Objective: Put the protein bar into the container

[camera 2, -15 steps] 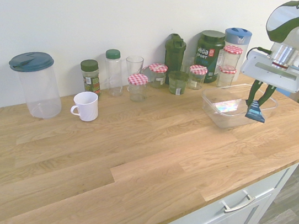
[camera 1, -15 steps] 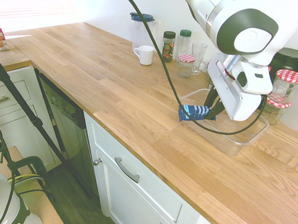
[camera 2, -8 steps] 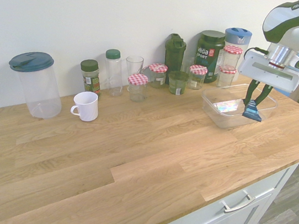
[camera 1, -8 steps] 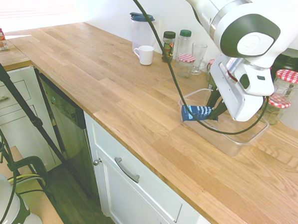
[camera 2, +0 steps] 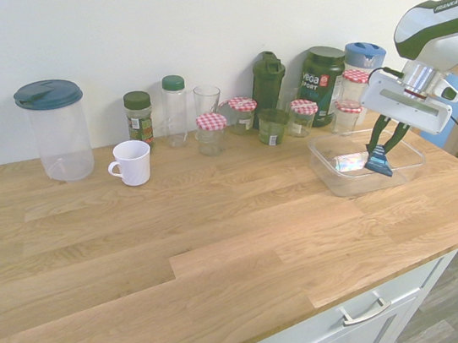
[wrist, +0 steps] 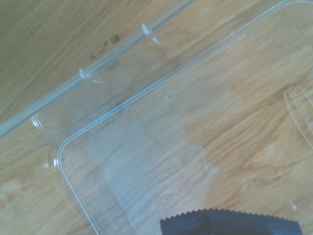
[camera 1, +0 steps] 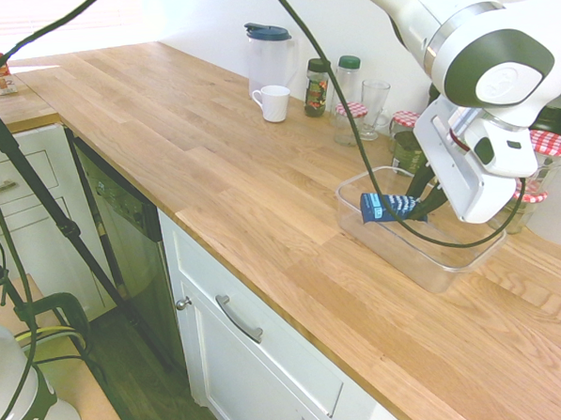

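Observation:
The robot's gripper should release the protein bar on the middle of the container's clear bottom (camera 1: 408, 227) (wrist: 191, 155), inside the container's rim.
The protein bar (camera 1: 389, 207), in a dark blue wrapper with light markings, hangs just above the inside of the container (camera 1: 407, 257), a shallow clear plastic tub on the wooden counter. My gripper (camera 1: 418, 203) is shut on the bar's end and holds it roughly level. From the other side the protein bar (camera 2: 378, 164) hangs below my gripper (camera 2: 380, 155), over the middle right of the container (camera 2: 329, 173). The wrist view shows the container's clear floor and rim (wrist: 74, 138), with the bar's serrated wrapper edge (wrist: 230, 223) at the bottom.
Behind the tub along the wall stand jars with red-checked lids (camera 2: 303, 108), a dark green tub (camera 2: 322, 74), a shaker (camera 2: 268, 79), a glass (camera 2: 206, 100), spice bottles (camera 2: 138, 116), a white cup (camera 2: 132, 162) and a lidded pitcher (camera 2: 52, 128).
The gripper has carried the bar from the tub's counter-edge side further in over its interior, towards the wall. It stays shut on the bar.

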Robot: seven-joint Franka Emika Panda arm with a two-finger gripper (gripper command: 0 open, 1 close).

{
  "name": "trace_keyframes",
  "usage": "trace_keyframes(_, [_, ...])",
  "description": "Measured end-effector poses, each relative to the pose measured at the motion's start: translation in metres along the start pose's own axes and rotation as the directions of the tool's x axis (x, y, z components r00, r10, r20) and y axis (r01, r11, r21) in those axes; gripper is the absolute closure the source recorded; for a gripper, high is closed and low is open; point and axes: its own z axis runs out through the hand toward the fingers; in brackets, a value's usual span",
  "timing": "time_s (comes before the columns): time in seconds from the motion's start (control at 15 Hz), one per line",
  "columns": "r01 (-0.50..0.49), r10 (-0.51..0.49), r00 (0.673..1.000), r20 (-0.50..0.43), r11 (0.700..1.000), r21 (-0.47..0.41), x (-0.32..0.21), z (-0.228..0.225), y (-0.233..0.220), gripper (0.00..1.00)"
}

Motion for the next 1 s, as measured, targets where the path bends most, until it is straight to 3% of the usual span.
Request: trace_keyframes(1.0, [-0.001, 0.001, 1.0, 0.022, 0.999, -0.032, 0.023, 0.023, -0.029, 1.0])
